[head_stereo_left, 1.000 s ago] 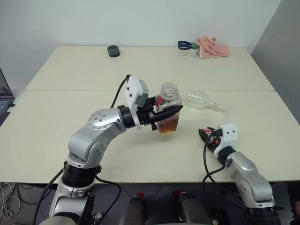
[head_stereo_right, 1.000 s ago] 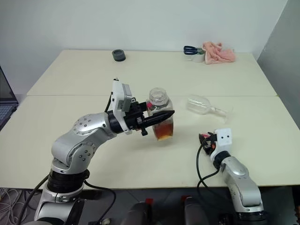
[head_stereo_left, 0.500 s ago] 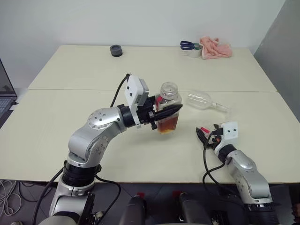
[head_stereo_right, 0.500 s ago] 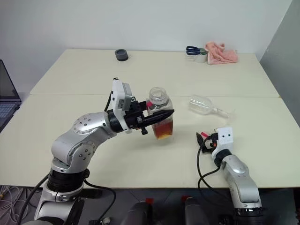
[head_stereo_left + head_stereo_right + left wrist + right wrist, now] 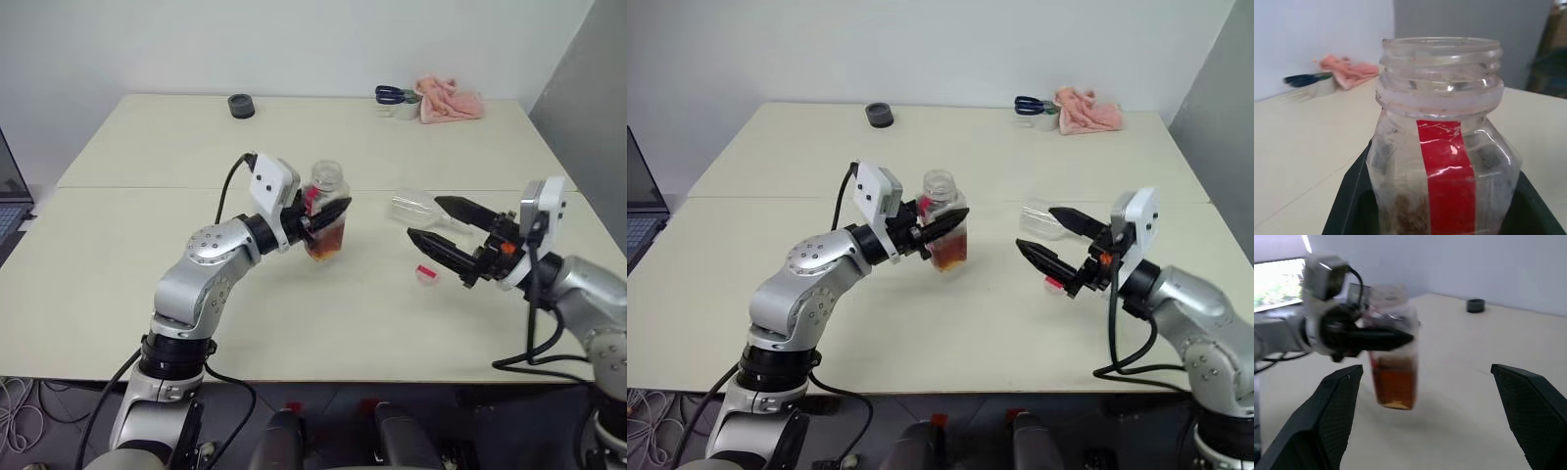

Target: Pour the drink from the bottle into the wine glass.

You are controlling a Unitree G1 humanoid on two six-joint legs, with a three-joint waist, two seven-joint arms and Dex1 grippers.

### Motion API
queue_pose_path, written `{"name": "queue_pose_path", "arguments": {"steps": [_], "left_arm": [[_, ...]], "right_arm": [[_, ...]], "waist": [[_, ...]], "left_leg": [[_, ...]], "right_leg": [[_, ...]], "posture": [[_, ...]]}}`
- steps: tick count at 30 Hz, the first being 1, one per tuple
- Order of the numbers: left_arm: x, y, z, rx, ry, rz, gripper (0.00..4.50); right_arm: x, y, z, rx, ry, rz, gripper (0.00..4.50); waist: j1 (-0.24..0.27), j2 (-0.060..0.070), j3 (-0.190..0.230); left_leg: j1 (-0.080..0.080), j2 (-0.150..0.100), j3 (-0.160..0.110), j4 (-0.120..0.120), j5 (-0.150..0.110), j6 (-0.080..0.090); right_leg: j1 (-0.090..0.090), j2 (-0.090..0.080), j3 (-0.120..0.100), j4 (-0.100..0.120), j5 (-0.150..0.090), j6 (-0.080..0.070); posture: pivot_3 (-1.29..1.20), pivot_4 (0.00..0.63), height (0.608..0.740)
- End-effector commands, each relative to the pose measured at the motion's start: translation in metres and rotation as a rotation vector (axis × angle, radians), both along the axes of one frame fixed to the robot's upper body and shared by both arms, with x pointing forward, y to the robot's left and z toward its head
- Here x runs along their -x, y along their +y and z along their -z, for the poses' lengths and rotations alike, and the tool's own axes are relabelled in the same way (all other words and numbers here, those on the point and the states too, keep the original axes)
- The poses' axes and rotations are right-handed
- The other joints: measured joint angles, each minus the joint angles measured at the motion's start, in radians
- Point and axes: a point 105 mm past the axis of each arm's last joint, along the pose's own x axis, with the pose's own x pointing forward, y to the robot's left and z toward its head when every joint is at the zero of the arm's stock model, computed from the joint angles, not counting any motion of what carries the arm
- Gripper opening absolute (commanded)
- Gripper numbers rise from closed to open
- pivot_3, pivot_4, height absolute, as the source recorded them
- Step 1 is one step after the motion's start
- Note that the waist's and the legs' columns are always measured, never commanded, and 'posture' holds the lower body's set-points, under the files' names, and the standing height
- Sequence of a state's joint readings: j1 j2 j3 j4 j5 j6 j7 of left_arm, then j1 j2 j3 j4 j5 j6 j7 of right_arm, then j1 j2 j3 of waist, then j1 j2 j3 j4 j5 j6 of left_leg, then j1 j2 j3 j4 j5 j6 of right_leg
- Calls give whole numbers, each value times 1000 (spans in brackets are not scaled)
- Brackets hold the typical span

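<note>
Next, I set the bottle down with my left gripper just this side of the seam (image 5: 247, 226), so that it is in line with the dark round object.
My left gripper (image 5: 331, 212) is shut on the bottle (image 5: 326, 184), holding it upright above the table at centre. The bottle's mouth is open, and its red label strip (image 5: 1445, 166) faces the left wrist view. The amber drink (image 5: 327, 241) fills its lower part. The pink-red cap (image 5: 425, 273) lies on the table to the right. The wine glass (image 5: 406, 208) lies on its side just behind my right gripper (image 5: 424, 218). That gripper is open and empty, raised level with the bottle and pointing left toward it.
A dark round object (image 5: 240, 106) sits at the table's back left. A pink cloth (image 5: 449, 101) and blue-handled scissors (image 5: 390, 94) lie at the back right. A laptop edge (image 5: 8, 191) shows at the far left. A seam (image 5: 147, 188) crosses the table.
My right gripper left the cap on the table, opened wide and rose from the table's near edge to bottle height. My left gripper carried the bottle slightly left and farther away.
</note>
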State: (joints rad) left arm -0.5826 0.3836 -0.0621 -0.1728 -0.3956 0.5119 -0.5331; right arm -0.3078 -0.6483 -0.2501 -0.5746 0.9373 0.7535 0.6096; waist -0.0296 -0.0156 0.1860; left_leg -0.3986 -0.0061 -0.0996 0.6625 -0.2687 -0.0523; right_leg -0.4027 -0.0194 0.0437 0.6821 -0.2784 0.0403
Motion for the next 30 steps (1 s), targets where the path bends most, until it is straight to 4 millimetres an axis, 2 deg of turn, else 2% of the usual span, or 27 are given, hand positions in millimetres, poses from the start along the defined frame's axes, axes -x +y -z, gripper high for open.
{"name": "queue_pose_path", "arguments": {"steps": [1,4,8,13,22,30], "left_arm": [[-20,23,-30,32,-131,-188,1789],[-45,53,-38,79,-164,-422,1789],[-61,81,-44,122,-217,-619,1789],[-69,106,-26,201,-187,-764,1789],[-66,116,2,174,-207,-762,1789],[-65,115,31,204,-145,-734,1789]], "right_arm": [[7,16,-16,12,-52,-91,4464],[4,29,-27,-2,-89,-124,4464],[-3,39,-34,-23,-116,-130,4464],[-14,49,-26,-19,-133,-110,4464],[-17,46,-26,-41,-137,-116,4464],[-14,57,-29,-47,-142,-122,4464]], "waist": [[0,0,0],[-2,0,0],[-1,0,0],[1,0,0],[1,0,0],[1,0,0]], "left_leg": [[0,0,0,0,0,0],[0,0,0,0,0,0],[0,0,0,0,0,0],[-2,-1,0,0,0,0],[-2,-2,0,0,0,0],[-2,-1,-1,1,0,0]], "right_leg": [[0,0,0,0,0,0],[-1,0,0,0,0,0],[-1,-1,0,0,0,0],[-2,-3,0,0,0,0],[-2,-3,-1,0,0,0],[-2,-2,-2,1,1,0]], "posture": [[0,150,740],[0,150,740],[0,150,740],[0,150,740],[0,150,740],[0,150,740]]}}
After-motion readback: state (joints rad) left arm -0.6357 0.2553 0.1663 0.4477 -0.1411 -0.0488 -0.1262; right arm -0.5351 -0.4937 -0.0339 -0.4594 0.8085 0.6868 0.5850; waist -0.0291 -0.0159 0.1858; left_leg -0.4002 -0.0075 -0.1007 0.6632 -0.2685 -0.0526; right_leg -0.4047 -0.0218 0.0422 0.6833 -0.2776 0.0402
